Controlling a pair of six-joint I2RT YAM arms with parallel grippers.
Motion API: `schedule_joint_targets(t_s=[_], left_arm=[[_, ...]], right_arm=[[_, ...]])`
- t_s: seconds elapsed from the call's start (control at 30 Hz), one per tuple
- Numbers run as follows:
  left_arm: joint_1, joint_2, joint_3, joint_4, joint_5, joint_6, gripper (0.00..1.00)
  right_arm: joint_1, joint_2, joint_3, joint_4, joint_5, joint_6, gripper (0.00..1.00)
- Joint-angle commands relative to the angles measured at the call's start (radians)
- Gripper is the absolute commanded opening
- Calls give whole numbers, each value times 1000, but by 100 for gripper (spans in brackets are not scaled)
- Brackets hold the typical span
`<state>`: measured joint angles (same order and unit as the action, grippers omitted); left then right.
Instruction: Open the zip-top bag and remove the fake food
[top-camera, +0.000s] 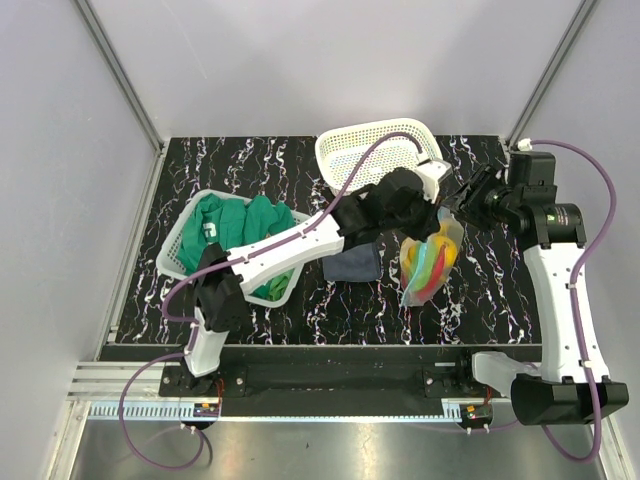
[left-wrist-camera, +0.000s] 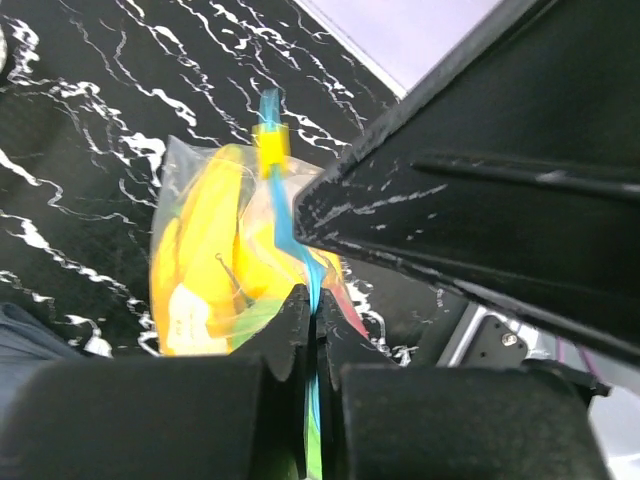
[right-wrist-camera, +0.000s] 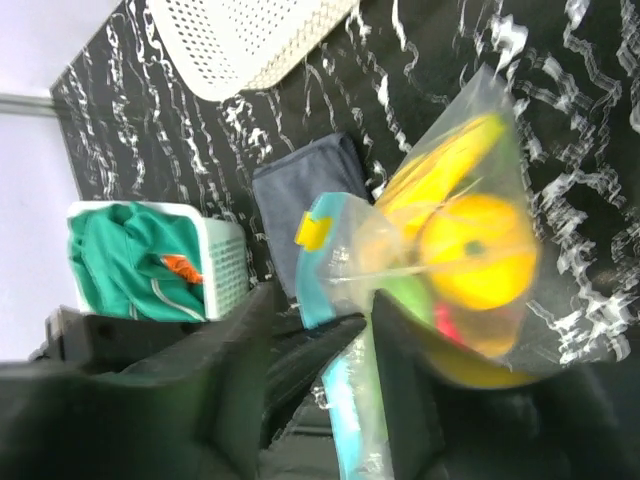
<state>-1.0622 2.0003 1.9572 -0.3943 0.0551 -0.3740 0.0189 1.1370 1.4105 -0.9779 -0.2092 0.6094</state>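
I should swing the bag around before my right gripper takes the bag's yellow slider end (right-wrist-camera: 313, 232), because my left gripper's fingers on the teal strip block my right gripper.
The zip-top bag (top-camera: 432, 262) hangs tilted above the table between the two arms, its teal zip strip (left-wrist-camera: 283, 225) uppermost. My left gripper (left-wrist-camera: 313, 297) is shut on that strip below the yellow slider (left-wrist-camera: 270, 140). The fake food fills the bag: a yellow banana (right-wrist-camera: 450, 165), a round yellow piece (right-wrist-camera: 480, 250), and green (right-wrist-camera: 410, 295) and red (right-wrist-camera: 450, 325) pieces. My right gripper (right-wrist-camera: 320, 335) stands open, with the bag's teal edge (right-wrist-camera: 345, 400) between its fingers, close to the right one. From above, the left gripper (top-camera: 432, 224) and the right gripper (top-camera: 455, 207) meet at the bag's top.
A dark blue folded cloth (top-camera: 352, 265) lies just left of the bag. An empty white basket (top-camera: 375, 150) stands at the back. A second white basket (top-camera: 175, 255) with green clothing (top-camera: 240, 225) sits at the left, under the left arm.
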Motion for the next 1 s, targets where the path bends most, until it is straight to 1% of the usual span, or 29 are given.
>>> schedule_joint_targets(t_s=[0.0, 0.03, 0.07, 0.1, 0.17, 0.2, 0.23, 0.27, 0.3, 0.37, 0.4, 0.43, 0.5, 0.53, 0.57, 0.63, 0.7, 0.83, 0.87, 0.97], left_arm=[[60, -43, -9, 63, 157, 76, 0], [73, -49, -17, 64, 193, 83, 0], [99, -51, -32, 67, 231, 99, 0], [111, -54, -38, 75, 330, 113, 0], [140, -60, -49, 74, 415, 170, 0], [146, -60, -53, 69, 495, 191, 0], [154, -63, -50, 60, 537, 236, 0], [165, -64, -50, 54, 573, 253, 0], [169, -66, -52, 40, 628, 270, 0], [189, -75, -57, 40, 689, 297, 0], [197, -75, -60, 40, 739, 302, 0], [208, -74, -61, 40, 764, 308, 0], [215, -67, -60, 38, 813, 310, 0], [218, -63, -54, 38, 831, 311, 0], [220, -58, -52, 38, 863, 313, 0], [226, -52, -47, 40, 881, 314, 0], [232, -46, -43, 41, 899, 311, 0], [260, -35, -21, 41, 936, 296, 0], [263, -32, -14, 43, 959, 293, 0], [272, -29, -9, 46, 985, 291, 0]], right_arm=[[-13, -5, 77, 53, 77, -101, 69], [-55, 4, 94, 67, 74, -150, 78], [-65, 12, 97, 76, 56, -175, 83], [-72, 13, 84, 126, 29, -203, 91], [-88, 13, 55, 186, -53, -281, 100], [-94, 10, 15, 259, -82, -304, 100], [-102, 7, -7, 293, -122, -354, 100], [-112, 1, -30, 330, -206, -379, 100], [-117, -19, -88, 410, -246, -404, 100], [-143, -45, -157, 497, -345, -473, 100], [-161, -74, -241, 607, -386, -488, 100], [-175, -85, -275, 649, -495, -535, 100], [-212, -94, -338, 749, -612, -566, 100], [-221, -85, -337, 749, -669, -603, 99], [-232, -66, -335, 748, -680, -641, 94], [-283, -75, -352, 754, -764, -696, 93], [-306, -101, -379, 774, -814, -720, 91], [-306, -174, -459, 823, -867, -727, 90], [-306, -192, -476, 837, -881, -723, 88], [-306, -200, -518, 869, -953, -720, 75]])
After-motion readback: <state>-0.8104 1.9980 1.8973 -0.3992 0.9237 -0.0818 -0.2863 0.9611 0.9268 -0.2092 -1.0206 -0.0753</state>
